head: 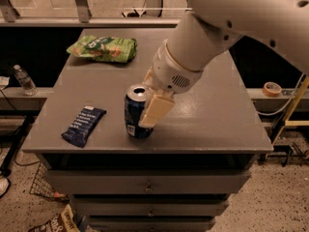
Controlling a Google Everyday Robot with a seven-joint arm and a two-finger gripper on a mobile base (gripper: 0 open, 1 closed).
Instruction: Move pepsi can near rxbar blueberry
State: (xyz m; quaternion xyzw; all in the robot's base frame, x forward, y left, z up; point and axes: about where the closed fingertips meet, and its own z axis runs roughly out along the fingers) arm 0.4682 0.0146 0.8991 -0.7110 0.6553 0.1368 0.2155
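Next, I release the pepsi can upright on the grey table [111, 132] close beside the rxbar blueberry's long edge.
The pepsi can [133, 114], dark blue with a silver top, stands upright near the front edge of the grey table [212, 115], at its middle. My gripper [147, 108] is shut on the can, with one cream finger [156, 110] across its right side. The rxbar blueberry [84, 125], a flat dark blue bar with white text, lies at the table's front left, a short gap to the left of the can.
A green snack bag [103, 49] lies at the back left of the table. Drawers [145, 185] sit under the tabletop. A water bottle [23, 80] stands on a ledge at the left and a tape roll [273, 88] on the right.
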